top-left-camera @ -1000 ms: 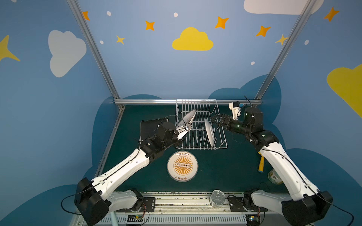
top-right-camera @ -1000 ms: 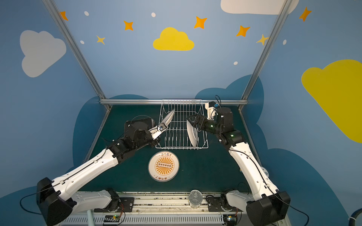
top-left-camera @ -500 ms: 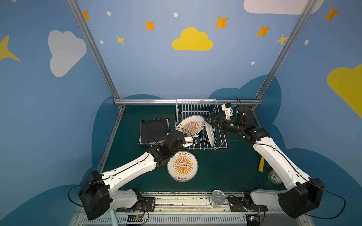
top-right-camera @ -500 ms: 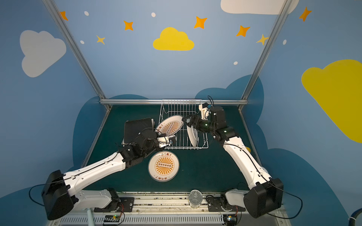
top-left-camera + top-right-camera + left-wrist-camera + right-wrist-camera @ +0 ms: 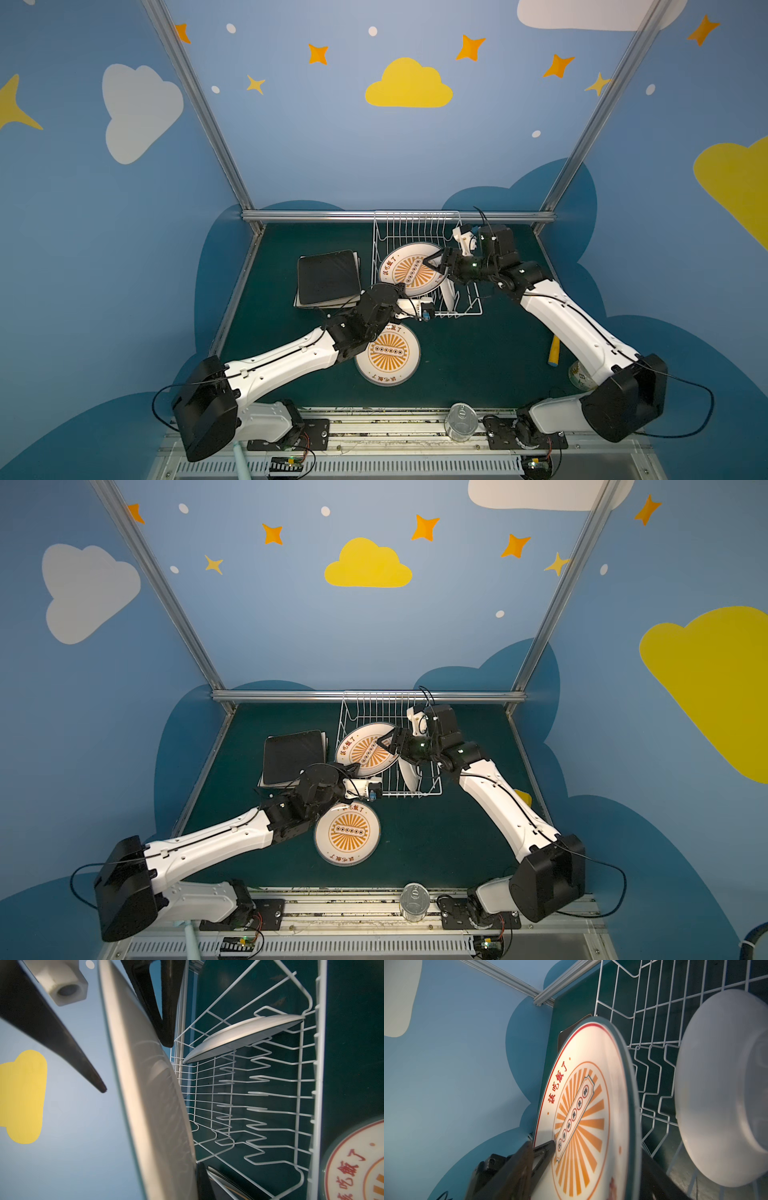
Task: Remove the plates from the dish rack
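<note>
My right gripper should hold the sunburst plate while my left gripper, which reaches crosswise to that plate's near rim, takes the rim (image 5: 382, 271) opposite it.
My left gripper (image 5: 407, 297) (image 5: 353, 769) is shut on the near rim of a round sunburst plate (image 5: 411, 270) (image 5: 365, 750) (image 5: 581, 1105), held tilted face up over the dish rack (image 5: 415, 224) (image 5: 374, 704) (image 5: 259, 1093). My right gripper (image 5: 434, 266) (image 5: 384, 744) (image 5: 598, 1151) is open, its jaws straddling the plate's far rim. One white plate (image 5: 449, 293) (image 5: 239, 1036) (image 5: 720, 1095) stands upright in the rack. Another sunburst plate (image 5: 388, 355) (image 5: 347, 833) lies flat on the mat. Left of the rack lies a black square plate (image 5: 328, 276) (image 5: 293, 754) on a stack.
A yellow-handled tool (image 5: 555, 351) and a patterned cup (image 5: 577, 374) lie by the right arm. A clear container (image 5: 459, 419) (image 5: 413, 902) stands on the front rail. An aluminium bar (image 5: 395, 215) runs behind the rack.
The left arm has dropped and turned the held plate from edge-on to face up over the rack. The right gripper has moved left onto its far rim and its jaws have narrowed.
</note>
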